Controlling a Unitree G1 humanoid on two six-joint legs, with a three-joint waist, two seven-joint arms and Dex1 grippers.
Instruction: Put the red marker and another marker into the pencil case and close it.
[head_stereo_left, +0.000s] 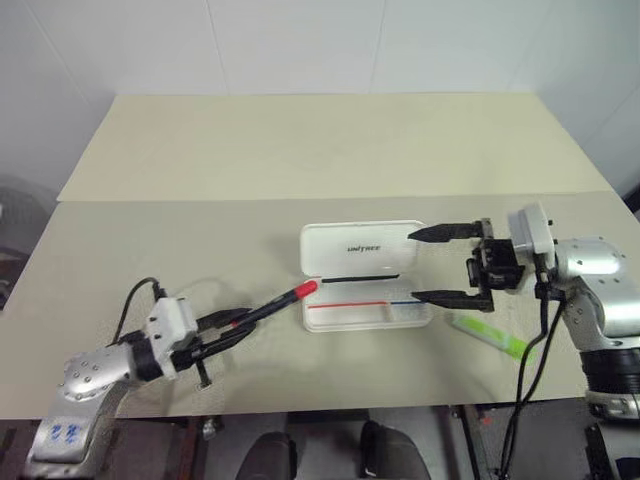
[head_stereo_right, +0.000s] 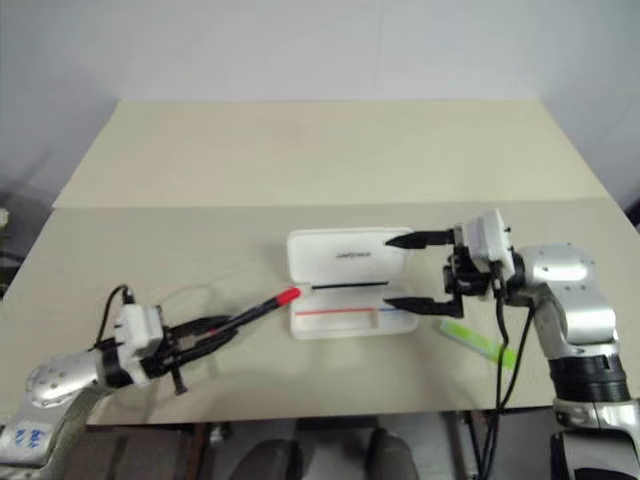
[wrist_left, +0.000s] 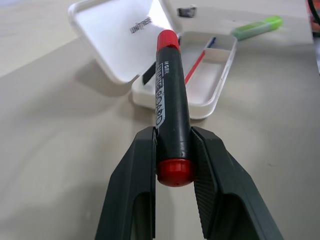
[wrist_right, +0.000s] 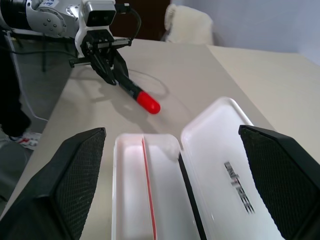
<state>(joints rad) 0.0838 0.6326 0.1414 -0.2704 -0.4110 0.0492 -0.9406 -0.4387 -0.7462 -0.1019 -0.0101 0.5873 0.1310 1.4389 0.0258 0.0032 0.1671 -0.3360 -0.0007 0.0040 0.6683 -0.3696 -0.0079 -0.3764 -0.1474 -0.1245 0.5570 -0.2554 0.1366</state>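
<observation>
My left gripper needs to let go of the red marker in the tray (head_stereo_left: 359, 289) (wrist_left: 181, 61) between the thin divider and the lid.
My left gripper (head_stereo_left: 243, 326) is shut on the red marker (head_stereo_left: 272, 307), which has a black barrel and red ends. The marker lies nearly level, its red cap (wrist_right: 148, 103) pointing at the left end of the pencil case and hanging just short of it. The white pencil case (head_stereo_left: 345, 240) lies open in the middle of the table, its lid flat behind the tray. A thin red and blue divider (head_stereo_left: 350, 303) runs along the tray. My right gripper (head_stereo_left: 413, 265) is open wide at the case's right end, holding nothing. The lime-green highlighter (head_stereo_left: 490, 335) lies on the table right of the case.
The beige table (head_stereo_left: 200, 240) has a seam across its middle, with a second surface (head_stereo_left: 300, 140) behind it and a white wall beyond. Its front edge runs close under both arms. A black cable (head_stereo_left: 135, 295) loops from my left wrist.
</observation>
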